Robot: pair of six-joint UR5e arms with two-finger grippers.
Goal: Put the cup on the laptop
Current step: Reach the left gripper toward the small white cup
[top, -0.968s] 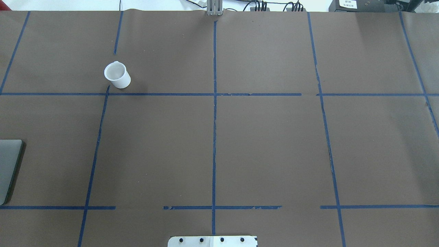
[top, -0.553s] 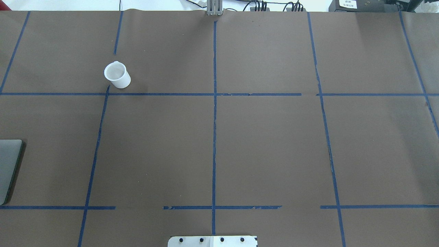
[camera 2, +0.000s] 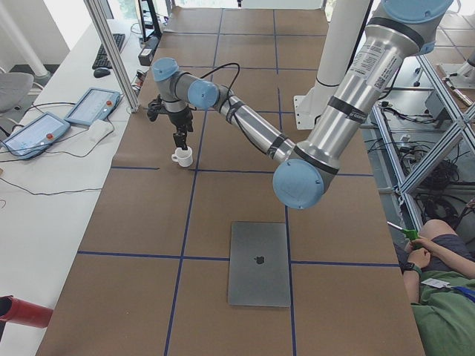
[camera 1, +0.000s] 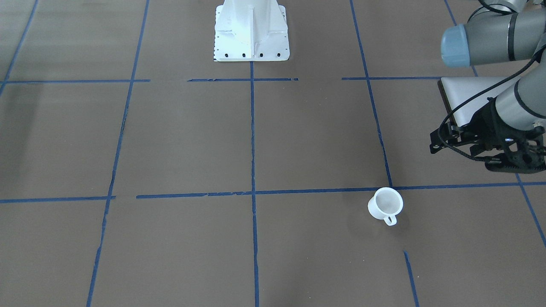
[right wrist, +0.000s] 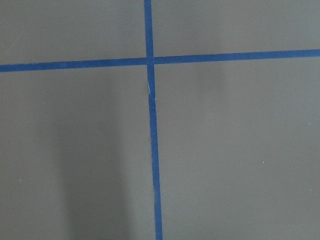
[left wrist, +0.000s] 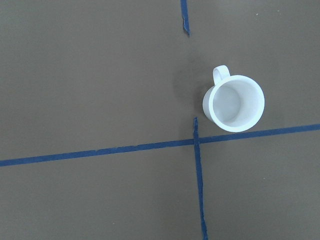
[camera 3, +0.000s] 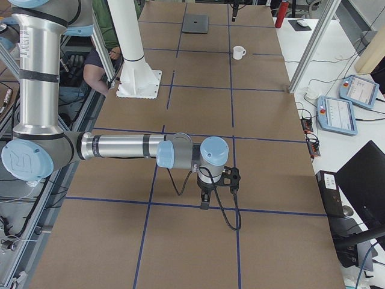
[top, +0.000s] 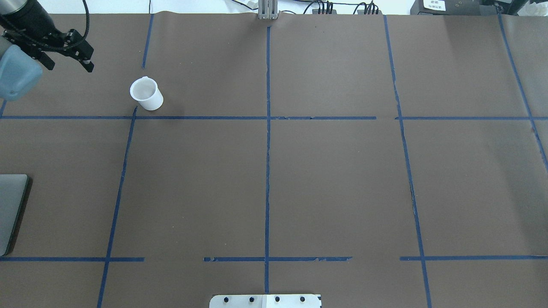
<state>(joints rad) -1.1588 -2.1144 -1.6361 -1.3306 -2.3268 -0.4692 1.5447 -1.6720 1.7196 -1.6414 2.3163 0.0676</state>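
The white cup's handle (camera 1: 391, 221) (left wrist: 220, 72) is the next place my left gripper will go to and close on, so that it can lift the cup to the laptop.
The white cup (top: 146, 94) stands upright on the brown table, left of centre at the far side; it also shows in the front view (camera 1: 385, 204), the left side view (camera 2: 182, 156), the right side view (camera 3: 239, 52) and the left wrist view (left wrist: 233, 103). The silver laptop (camera 2: 259, 263) lies shut and flat at the table's left end, cut off in the overhead view (top: 10, 211) and partly behind the arm in the front view (camera 1: 463, 96). My left gripper (top: 64, 53) hangs high, up-left of the cup, empty and open. My right gripper (camera 3: 203, 201) hangs over bare table far from both, open and empty.
Blue tape lines (top: 267, 171) grid the table. The robot's white base plate (top: 265, 300) sits at the near edge. Teach pendants (camera 2: 93, 105) and a metal post (camera 2: 111, 52) stand past the far edge. A person (camera 2: 438, 297) sits near the robot's side.
My left arm and gripper have come into the overhead view at the top left, near the cup. The cup and the laptop have not moved.
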